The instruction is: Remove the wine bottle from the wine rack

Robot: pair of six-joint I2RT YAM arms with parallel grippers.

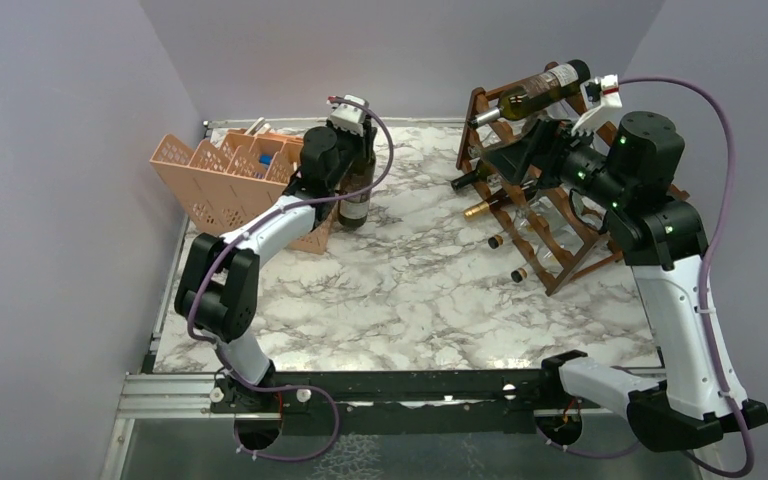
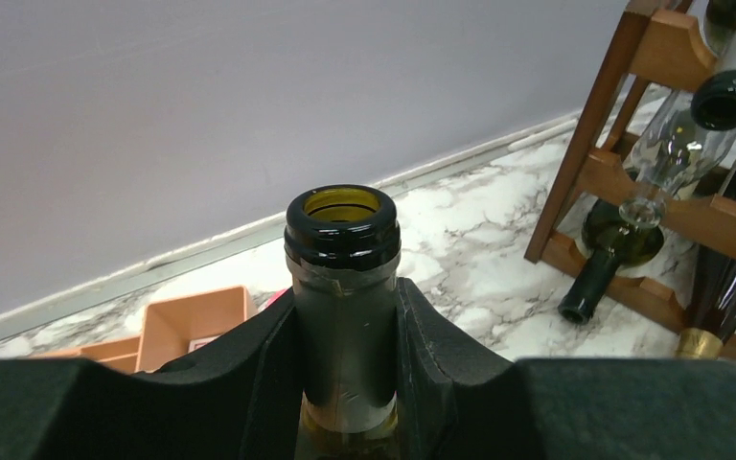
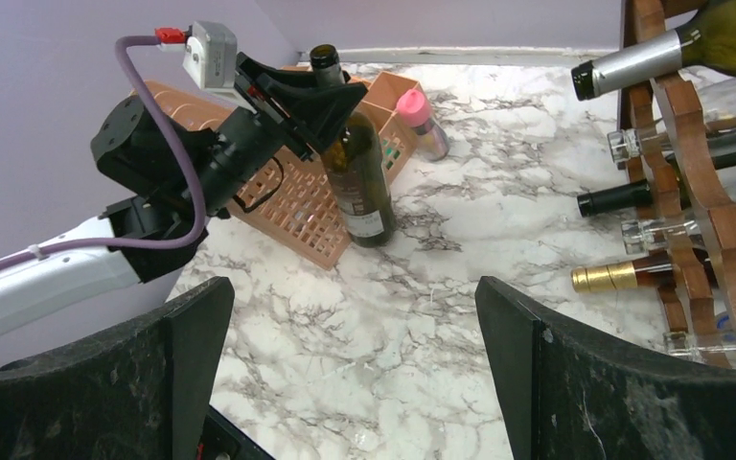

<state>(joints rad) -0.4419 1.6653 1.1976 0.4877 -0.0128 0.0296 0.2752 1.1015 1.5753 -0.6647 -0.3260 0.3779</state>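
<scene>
Next, my left gripper lets go of the wine bottle upright on the marble table (image 1: 343,246) beside the peach organiser's near corner.
A dark green wine bottle (image 1: 358,195) is held upright just above the marble table beside the peach organiser. My left gripper (image 1: 350,125) is shut on its neck (image 2: 342,287) just below the open mouth. The dark wooden wine rack (image 1: 560,262) stands at the back right with several bottles lying in it. My right gripper (image 1: 512,155) hovers open in front of the rack's upper tiers, with nothing between its fingers (image 3: 192,335). In the right wrist view the held bottle (image 3: 356,177) shows with its base off the table, and the rack (image 3: 719,240) is at the right edge.
A peach-pink lattice organiser (image 1: 215,175) sits at the back left, beside a pink-capped bottle (image 3: 420,115). One green bottle (image 1: 540,88) lies across the rack's top, and a gold-capped one (image 1: 480,209) pokes out lower down. Grey walls close the table's back and sides.
</scene>
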